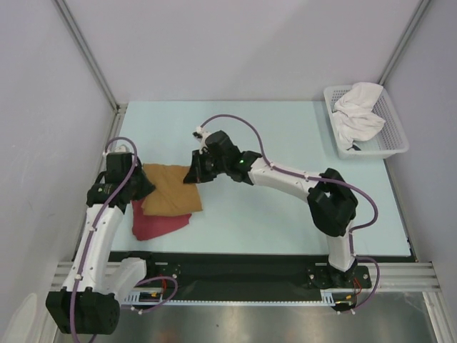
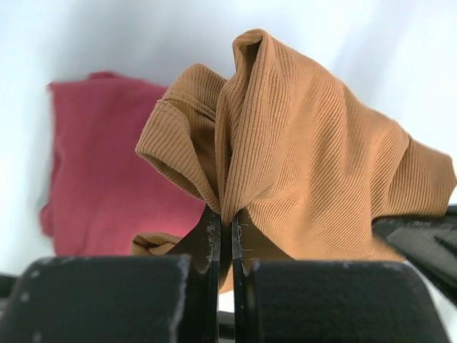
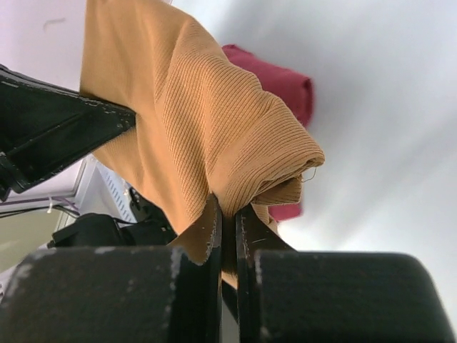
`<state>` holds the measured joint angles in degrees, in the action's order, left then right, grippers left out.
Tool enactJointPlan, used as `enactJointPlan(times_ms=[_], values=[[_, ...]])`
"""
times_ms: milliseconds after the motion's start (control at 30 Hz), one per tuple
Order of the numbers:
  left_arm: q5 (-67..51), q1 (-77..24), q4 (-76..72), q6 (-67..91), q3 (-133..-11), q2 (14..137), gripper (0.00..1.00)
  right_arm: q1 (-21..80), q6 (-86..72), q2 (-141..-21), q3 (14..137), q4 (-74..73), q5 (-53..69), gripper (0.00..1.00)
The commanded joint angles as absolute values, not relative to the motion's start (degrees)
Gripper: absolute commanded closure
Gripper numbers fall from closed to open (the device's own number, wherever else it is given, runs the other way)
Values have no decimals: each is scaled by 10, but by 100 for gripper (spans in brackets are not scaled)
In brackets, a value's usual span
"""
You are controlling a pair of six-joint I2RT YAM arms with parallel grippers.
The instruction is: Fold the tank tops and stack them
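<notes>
The tan-brown tank top, now stretched between my two grippers, will be let go by my right gripper so that it lies flat on top of the folded dark red tank top [image 1: 158, 213].
A tan-brown tank top [image 1: 170, 189] hangs stretched between my two grippers at the table's left, above a folded dark red tank top [image 1: 161, 223]. My left gripper [image 1: 143, 184] is shut on the tan top's left edge; in the left wrist view the ribbed cloth [image 2: 300, 164] bunches out of the gripper [image 2: 226, 214], with the red top [image 2: 100, 164] behind. My right gripper [image 1: 194, 171] is shut on the tan top's right edge; in the right wrist view the cloth [image 3: 200, 121] rises from the gripper [image 3: 228, 207], and the red top [image 3: 282, 86] shows beyond.
A white mesh basket [image 1: 395, 136] stands at the back right corner and holds crumpled white cloth [image 1: 359, 114]. Grey walls close in the left and right sides. The left arm's black finger [image 3: 50, 128] shows at the left of the right wrist view.
</notes>
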<state>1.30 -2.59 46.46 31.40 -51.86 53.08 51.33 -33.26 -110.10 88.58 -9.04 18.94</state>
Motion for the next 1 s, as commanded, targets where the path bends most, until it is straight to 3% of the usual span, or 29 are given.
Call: enactJointPlan(times_ms=[0,233,533,967], values=[[4,18,490,313,-503,526,100,541,-365,-1131,933,-49,205,100],[52,59,542,335,-497,509,100,564,-403,-1172,940,-19,204,100],[-81,220,531,304,-438,513,100,577,-420,-1209,970,-5,214,100],[-45,258,550,303,-446,537,98,598,-430,-1231,991,-32,179,100]])
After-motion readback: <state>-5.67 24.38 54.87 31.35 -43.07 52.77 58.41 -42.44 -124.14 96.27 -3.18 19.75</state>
